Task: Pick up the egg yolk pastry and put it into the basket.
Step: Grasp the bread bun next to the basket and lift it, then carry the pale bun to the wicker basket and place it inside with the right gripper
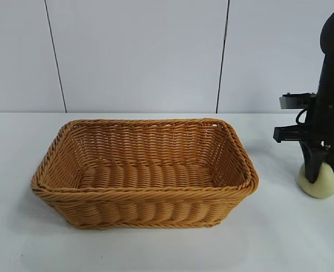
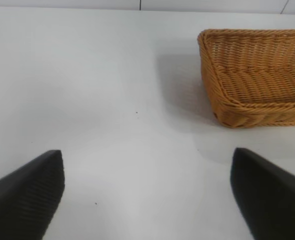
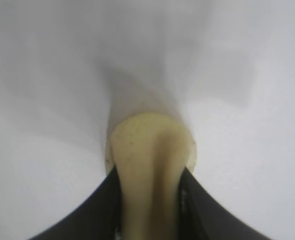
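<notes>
The robot's right gripper will set the egg yolk pastry down on the basket's bottom, behind the middle of its near rim (image 1: 149,176).
The egg yolk pastry (image 1: 320,185) is a small pale yellow lump resting on the white table to the right of the basket (image 1: 235,195). My right gripper (image 1: 317,173) reaches down onto it, and in the right wrist view both dark fingers (image 3: 100,210) press into the squeezed pastry (image 3: 150,165). The large orange-brown wicker basket sits mid-table with nothing inside it. My left gripper (image 2: 147,190) is outside the exterior view. In its own wrist view it hovers wide open over bare table, with a corner of the basket (image 2: 227,107) farther off.
The white table (image 1: 20,238) stretches around the basket, and a pale panelled wall stands behind it. The right arm's black body (image 1: 331,102) rises at the right edge of the exterior view.
</notes>
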Tool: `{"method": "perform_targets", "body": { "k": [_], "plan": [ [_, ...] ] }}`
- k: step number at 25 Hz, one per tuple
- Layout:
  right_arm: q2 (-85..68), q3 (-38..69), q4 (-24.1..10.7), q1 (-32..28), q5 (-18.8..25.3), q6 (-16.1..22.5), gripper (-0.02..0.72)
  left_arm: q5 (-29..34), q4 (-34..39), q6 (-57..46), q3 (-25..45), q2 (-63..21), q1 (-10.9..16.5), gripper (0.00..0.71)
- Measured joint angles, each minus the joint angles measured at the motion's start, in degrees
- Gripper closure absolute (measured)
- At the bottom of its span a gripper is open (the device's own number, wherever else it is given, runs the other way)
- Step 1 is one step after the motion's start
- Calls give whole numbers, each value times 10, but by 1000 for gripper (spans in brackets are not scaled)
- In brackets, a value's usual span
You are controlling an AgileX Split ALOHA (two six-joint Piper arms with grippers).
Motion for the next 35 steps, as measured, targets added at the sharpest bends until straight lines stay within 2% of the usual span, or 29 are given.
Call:
{"method": "perform_targets", "body": {
  "k": [3, 9, 13, 17, 28, 31, 35],
  "plan": [
    [-19, -3, -2, 0, 17, -8, 578, 0, 0, 0, 0, 0, 0, 15],
    [-71, -113, -5, 0, 112, -18, 578, 0, 0, 0, 0, 0, 0, 15],
    [-77, -201, -6, 1, 124, -18, 578, 0, 0, 0, 0, 0, 0, 15],
    [-77, -220, -3, 19, 128, -18, 578, 0, 0, 0, 0, 0, 0, 15],
    [-77, -220, 4, 169, 129, -18, 578, 0, 0, 0, 0, 0, 0, 15],
    [-77, -220, 4, 233, 130, -10, 578, 0, 0, 0, 0, 0, 0, 15],
    [-77, -220, 4, 285, 122, 4, 578, 0, 0, 0, 0, 0, 0, 15]
  ]
}}
